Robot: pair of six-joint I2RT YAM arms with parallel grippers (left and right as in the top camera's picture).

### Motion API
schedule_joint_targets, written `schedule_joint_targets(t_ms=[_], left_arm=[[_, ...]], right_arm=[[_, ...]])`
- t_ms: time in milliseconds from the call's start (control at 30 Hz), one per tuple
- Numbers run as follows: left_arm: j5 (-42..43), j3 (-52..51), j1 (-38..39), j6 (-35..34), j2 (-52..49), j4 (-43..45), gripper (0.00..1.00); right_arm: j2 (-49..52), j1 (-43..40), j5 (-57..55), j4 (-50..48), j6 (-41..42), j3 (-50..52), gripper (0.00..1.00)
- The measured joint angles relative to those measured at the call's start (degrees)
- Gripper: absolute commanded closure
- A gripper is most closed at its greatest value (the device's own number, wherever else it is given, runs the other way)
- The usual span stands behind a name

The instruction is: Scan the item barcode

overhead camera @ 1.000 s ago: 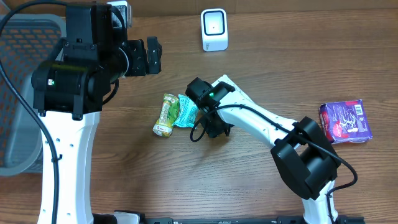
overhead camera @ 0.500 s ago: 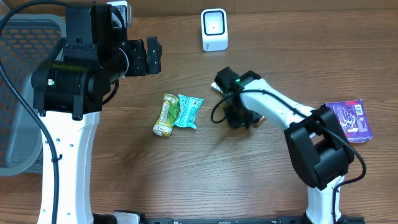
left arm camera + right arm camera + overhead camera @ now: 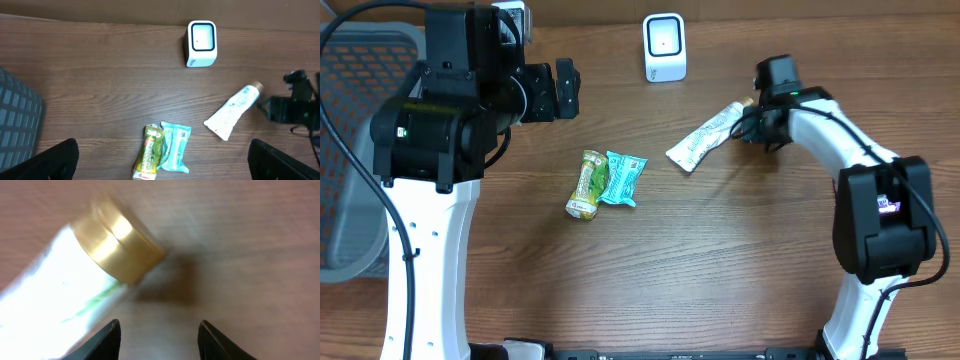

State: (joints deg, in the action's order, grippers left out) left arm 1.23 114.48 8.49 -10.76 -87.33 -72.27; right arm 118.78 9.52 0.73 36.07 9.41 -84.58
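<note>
My right gripper is off the tube's gold cap and has only wood between its fingers. I will shift along and grip the white body nearer the flat end [image 3: 699, 143].
The item, a white tube [image 3: 705, 137] with a gold cap [image 3: 116, 240], lies flat on the table, right of and nearer than the white scanner [image 3: 665, 47]. My right gripper [image 3: 756, 124] sits just off the tube's cap end. In the right wrist view the gripper [image 3: 159, 327] is open, with bare wood between its fingers and the cap a little ahead of the tips. My left gripper [image 3: 560, 90] hangs high over the back left, open wide, holding nothing. Its wrist view shows the tube [image 3: 231, 111] and the scanner [image 3: 201, 43].
A green snack pack [image 3: 588, 184] and a teal packet [image 3: 623, 178] lie side by side mid-table, nearer than the left gripper [image 3: 162, 145] and to its right. A grey basket [image 3: 350, 150] stands at the left edge. The right arm's base stands at the near right.
The right gripper has swung from beside the two packets to the back right. The tube now lies uncovered near the scanner, and the jaws have widened.
</note>
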Motion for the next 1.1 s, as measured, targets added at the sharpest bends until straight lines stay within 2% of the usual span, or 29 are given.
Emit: schedule_joint_targets(t_ms=[67, 167, 300, 367, 400, 433, 467, 500, 567, 667, 800, 833, 867, 967, 1000, 1033, 1067, 1100], left_arm=[[0.0, 0.0, 0.0, 0.0, -0.07, 0.02, 0.01], [0.0, 0.0, 0.0, 0.0, -0.07, 0.0, 0.0], [0.0, 0.0, 0.0, 0.0, -0.09, 0.0, 0.0], [0.0, 0.0, 0.0, 0.0, -0.09, 0.0, 0.01], [0.0, 0.0, 0.0, 0.0, -0.09, 0.0, 0.0], [0.0, 0.0, 0.0, 0.0, -0.09, 0.02, 0.0], [0.0, 0.0, 0.0, 0.0, -0.09, 0.0, 0.0], [0.0, 0.0, 0.0, 0.0, -0.09, 0.02, 0.0], [0.0, 0.0, 0.0, 0.0, -0.09, 0.02, 0.0], [0.0, 0.0, 0.0, 0.0, -0.09, 0.0, 0.0], [0.0, 0.0, 0.0, 0.0, -0.09, 0.0, 0.0], [0.0, 0.0, 0.0, 0.0, -0.09, 0.0, 0.0], [0.0, 0.0, 0.0, 0.0, -0.09, 0.0, 0.01], [0.0, 0.0, 0.0, 0.0, -0.09, 0.0, 0.0], [0.0, 0.0, 0.0, 0.0, -0.09, 0.02, 0.0], [0.0, 0.0, 0.0, 0.0, -0.09, 0.0, 0.0], [0.0, 0.0, 0.0, 0.0, -0.09, 0.0, 0.01], [0.0, 0.0, 0.0, 0.0, -0.09, 0.0, 0.0]], right_arm=[[0.0, -0.74, 7.85, -3.87, -0.04, 0.02, 0.48], [0.0, -0.07, 14.16, -6.56, 1.88, 0.02, 0.56], [0.0, 1.14, 18.67, -5.73, 7.43, 0.02, 0.54], [0.0, 1.25, 19.91, -3.91, 12.57, 0.02, 0.45], [0.0, 1.42, 20.2, -2.93, 15.82, 0.02, 0.37], [0.0, 1.51, 20.37, -2.1, 18.03, 0.02, 0.21], [0.0, 1.75, 20.2, -1.7, 20.37, 0.02, 0.13], [0.0, 2.16, 19.78, -1.51, 22.38, 0.02, 0.1], [0.0, 4.2, 16.59, -1.7, 27.23, 0.02, 0.11], [0.0, 8.72, 11.41, -1.77, 33.2, 0.02, 0.22], [0.02, 11.69, 8.02, -2.03, 36.63, 0.04, 0.37], [0.04, 11.65, 7.74, -1.99, 37.07, 0.04, 0.46], [0.07, 11.52, 7.13, -2.01, 37.46, 0.04, 0.55], [0.11, 11.13, 5.84, -1.68, 36.85, 0.02, 0.62], [0.11, 11.1, 5.44, -1.53, 36.37, 0.02, 0.68], [0.11, 11.1, 5.27, -1.33, 35.76, 0.02, 0.81], [0.11, 11.1, 5.42, -0.98, 34.93, 0.02, 0.87], [0.11, 11.1, 5.73, -0.79, 33.92, 0.02, 0.87]])
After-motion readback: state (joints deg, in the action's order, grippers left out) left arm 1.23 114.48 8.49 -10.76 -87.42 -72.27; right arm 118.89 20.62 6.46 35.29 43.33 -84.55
